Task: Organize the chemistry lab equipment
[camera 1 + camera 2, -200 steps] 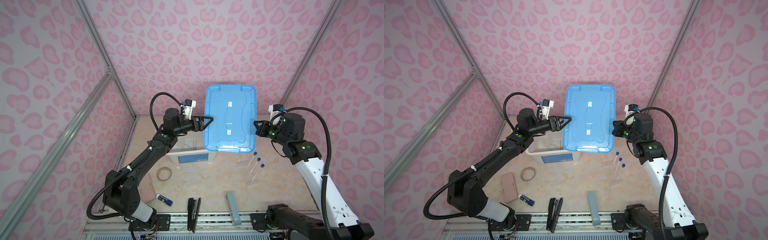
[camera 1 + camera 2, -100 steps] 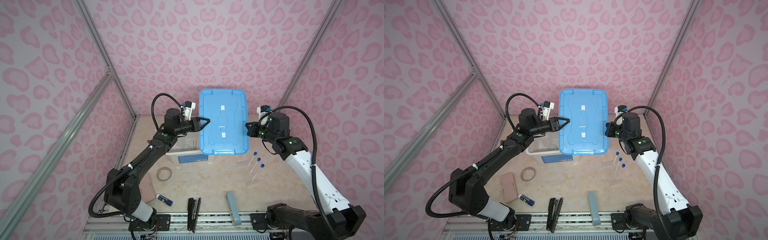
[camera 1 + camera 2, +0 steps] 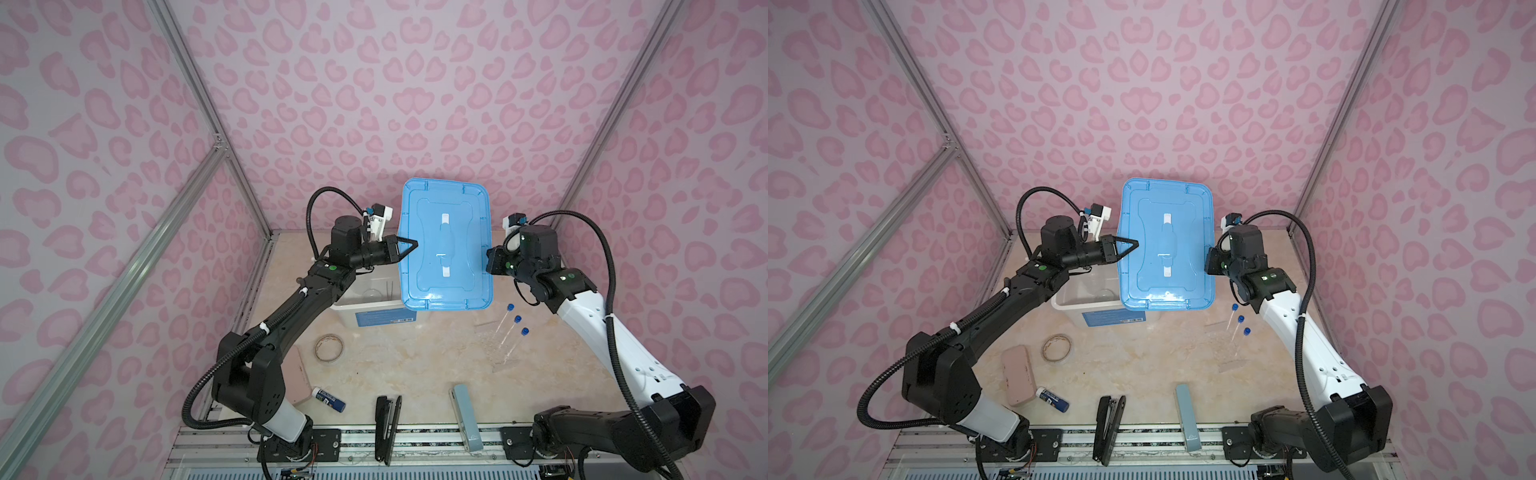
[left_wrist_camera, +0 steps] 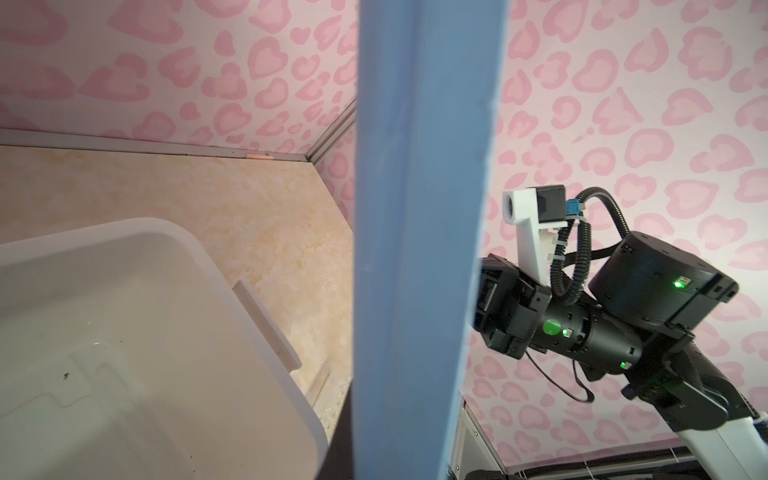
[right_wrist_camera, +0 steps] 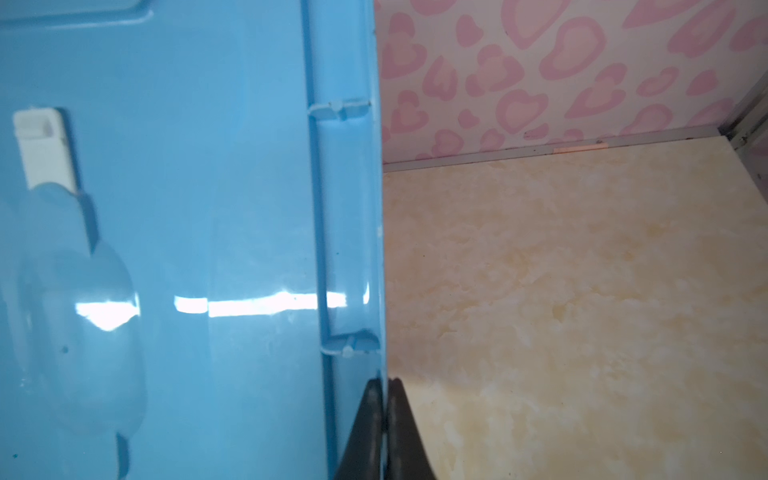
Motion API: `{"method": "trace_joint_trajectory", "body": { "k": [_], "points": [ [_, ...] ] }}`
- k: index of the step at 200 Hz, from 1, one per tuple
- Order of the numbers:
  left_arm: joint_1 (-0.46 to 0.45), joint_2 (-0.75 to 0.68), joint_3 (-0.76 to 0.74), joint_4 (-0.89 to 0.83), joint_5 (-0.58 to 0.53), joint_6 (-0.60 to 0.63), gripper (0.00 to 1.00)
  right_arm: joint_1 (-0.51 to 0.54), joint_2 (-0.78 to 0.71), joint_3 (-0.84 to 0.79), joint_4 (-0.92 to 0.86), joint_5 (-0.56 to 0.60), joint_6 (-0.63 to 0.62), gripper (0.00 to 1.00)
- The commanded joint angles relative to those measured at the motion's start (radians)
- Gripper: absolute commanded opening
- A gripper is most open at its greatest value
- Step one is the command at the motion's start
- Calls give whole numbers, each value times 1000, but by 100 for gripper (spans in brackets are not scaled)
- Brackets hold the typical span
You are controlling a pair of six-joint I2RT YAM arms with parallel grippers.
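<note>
Next, I release the blue lid from my left gripper at an angle across the top of the open white bin (image 3: 396, 270) (image 4: 120, 380).
A blue lid (image 3: 444, 249) hangs in the air above the open white bin (image 3: 365, 309), covering its right part in both top views. My left gripper (image 3: 409, 245) is shut on the lid's left edge. My right gripper (image 3: 489, 259) pinches the lid's right rim; in the right wrist view its two dark fingers (image 5: 374, 424) close on the thin rim of the lid (image 5: 187, 249). Three long blue-capped tubes (image 3: 513, 328) lie on the table to the right of the bin. Faint clear pieces (image 3: 370, 293) show inside the bin.
A tape roll (image 3: 328, 348), a pink case (image 3: 1017, 380) and a blue glue stick (image 3: 328, 399) lie at the front left. A black stapler (image 3: 387, 424) and a pale-blue bar (image 3: 465, 415) sit at the front edge. The pink walls stand close behind the bin.
The lid has travelled left with my right arm and now hangs partly over the bin. My left gripper has closed on the lid's left edge.
</note>
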Motion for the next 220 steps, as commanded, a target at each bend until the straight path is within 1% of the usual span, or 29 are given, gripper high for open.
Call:
{"method": "trace_joint_trajectory", "body": {
  "k": [1, 26, 30, 48, 70, 95, 114, 125, 142, 155, 166, 182, 202, 213, 220],
  "points": [
    [7, -8, 13, -30, -2, 30, 3, 9, 12, 1, 86, -95, 18, 24],
    [18, -57, 19, -81, -10, 81, 3, 12, 10, 7, 92, -100, 27, 45],
    [20, -70, 50, -101, -22, 93, 3, 14, 9, 8, 91, -98, 27, 47],
    [23, -129, 84, -230, -117, 188, 3, 16, -4, 15, 90, -86, 33, 57],
    [25, -203, 141, -404, -265, 315, 3, 16, -12, 35, 82, -102, 36, 58],
    [26, -271, 212, -593, -495, 476, 4, 21, -7, 42, 107, -140, 41, 59],
    [26, -322, 230, -677, -685, 592, 6, 29, -3, 21, 179, -202, 41, 59],
    [26, -346, 228, -704, -772, 653, 7, 37, 0, 13, 221, -229, 52, 59],
    [25, -351, 231, -742, -838, 741, 9, 44, 21, 19, 271, -271, 70, 59],
    [15, -339, 242, -767, -880, 776, 9, 47, 44, 39, 287, -292, 83, 59],
    [-11, -330, 242, -775, -923, 814, 10, 47, 66, 57, 296, -311, 98, 59],
    [-62, -308, 235, -772, -1021, 876, 10, 47, 96, 85, 300, -332, 137, 60],
    [-153, -258, 238, -776, -1188, 954, 10, 47, 132, 200, 120, -298, 218, 63],
    [-200, -228, 244, -774, -1269, 985, 10, 46, 125, 215, 92, -296, 242, 69],
    [-224, -210, 247, -774, -1301, 996, 10, 44, 117, 215, 92, -295, 263, 77]
  ]
}}
